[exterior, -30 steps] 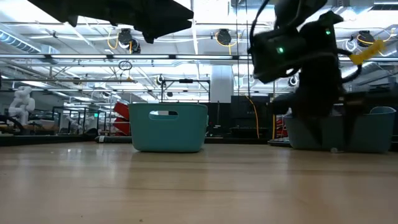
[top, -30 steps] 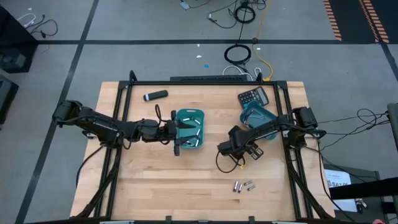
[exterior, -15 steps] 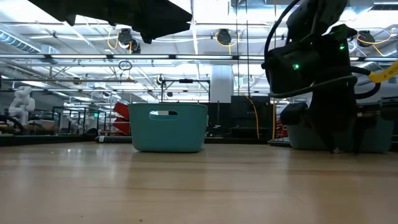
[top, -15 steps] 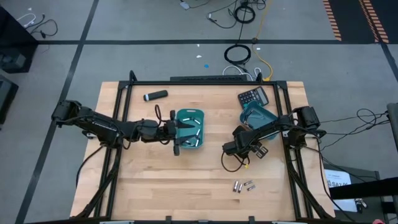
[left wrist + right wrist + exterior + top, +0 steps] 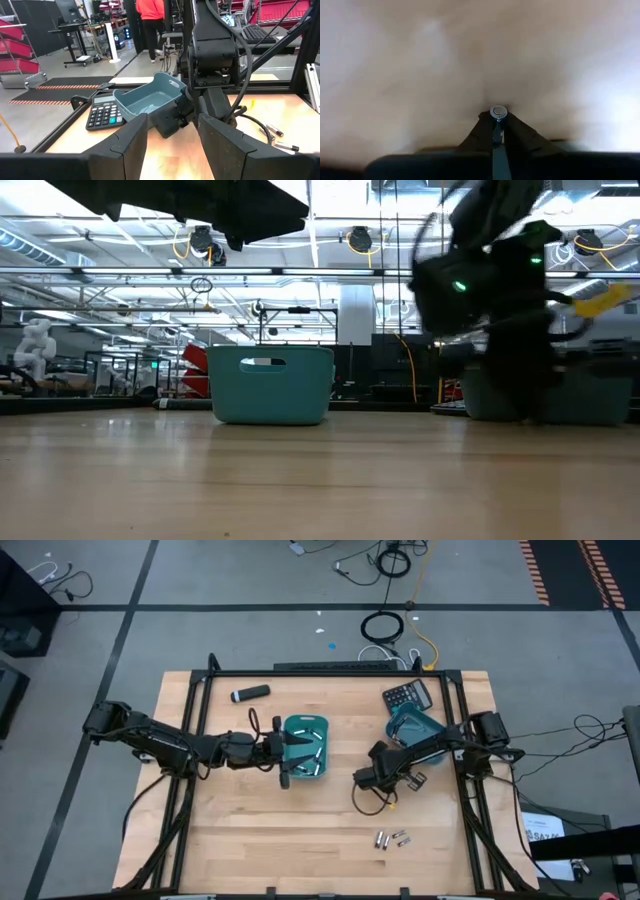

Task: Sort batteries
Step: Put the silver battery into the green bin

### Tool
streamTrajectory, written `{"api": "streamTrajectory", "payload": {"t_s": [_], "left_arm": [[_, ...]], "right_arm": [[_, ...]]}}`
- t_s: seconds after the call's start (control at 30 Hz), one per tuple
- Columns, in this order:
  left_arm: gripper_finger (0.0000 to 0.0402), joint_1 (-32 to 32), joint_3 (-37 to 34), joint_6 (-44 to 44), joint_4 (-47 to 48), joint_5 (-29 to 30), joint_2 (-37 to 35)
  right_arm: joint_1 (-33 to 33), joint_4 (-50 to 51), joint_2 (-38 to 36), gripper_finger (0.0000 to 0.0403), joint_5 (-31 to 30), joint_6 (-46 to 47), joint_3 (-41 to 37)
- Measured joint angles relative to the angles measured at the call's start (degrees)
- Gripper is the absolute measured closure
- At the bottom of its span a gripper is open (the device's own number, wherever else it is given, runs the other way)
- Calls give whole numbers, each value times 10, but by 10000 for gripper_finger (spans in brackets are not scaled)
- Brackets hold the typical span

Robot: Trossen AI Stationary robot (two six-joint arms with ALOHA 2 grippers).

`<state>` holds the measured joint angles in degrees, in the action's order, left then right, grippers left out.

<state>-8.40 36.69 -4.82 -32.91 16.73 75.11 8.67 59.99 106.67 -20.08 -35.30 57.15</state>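
The robot's right gripper will release the battery among the others in the teal bin point(image 5: 316, 754) beside the left gripper.
My right gripper point(image 5: 362, 778) hovers at mid-table, in front of the right teal bin point(image 5: 415, 726), and is shut on one small battery point(image 5: 497, 116). Four loose batteries point(image 5: 391, 838) lie on the wood nearer the front edge and also show in the left wrist view as batteries point(image 5: 276, 137). The left teal bin point(image 5: 306, 747) holds several batteries. My left gripper point(image 5: 284, 758) waits open at that bin's left rim, and its fingers point(image 5: 127, 145) hold nothing. My right gripper pinches the battery between its two fingertips point(image 5: 482, 131). One round silvery end cap point(image 5: 498, 111) shows at their free ends and the body runs back between them. Whether the battery touches the table, I cannot tell.
A dark calculator point(image 5: 407, 695) lies just behind the right bin point(image 5: 147, 97). A black cylinder with a white tip point(image 5: 250, 693) rests at the far left. Bare wood point(image 5: 280, 830) spreads across the near half of the table. A person stands in the room beyond.
My right gripper has swung a little toward the table's right edge and then come back toward the left, staying over mid-table.
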Motion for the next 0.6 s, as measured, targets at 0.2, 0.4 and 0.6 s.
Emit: {"api": "streamTrajectory", "payload": {"t_s": [0.2,0.4,0.6], "left_arm": [[215,0,0,0,0,0,0],[215,0,0,8,0,17,0],[215,-3,0,11,0,17,0]], "right_arm": [[-9,-31,-1,399,-21,-5,77],[-39,-128,-11,400,13,64,142],[-80,-368,-35,396,60,91,144]]}}
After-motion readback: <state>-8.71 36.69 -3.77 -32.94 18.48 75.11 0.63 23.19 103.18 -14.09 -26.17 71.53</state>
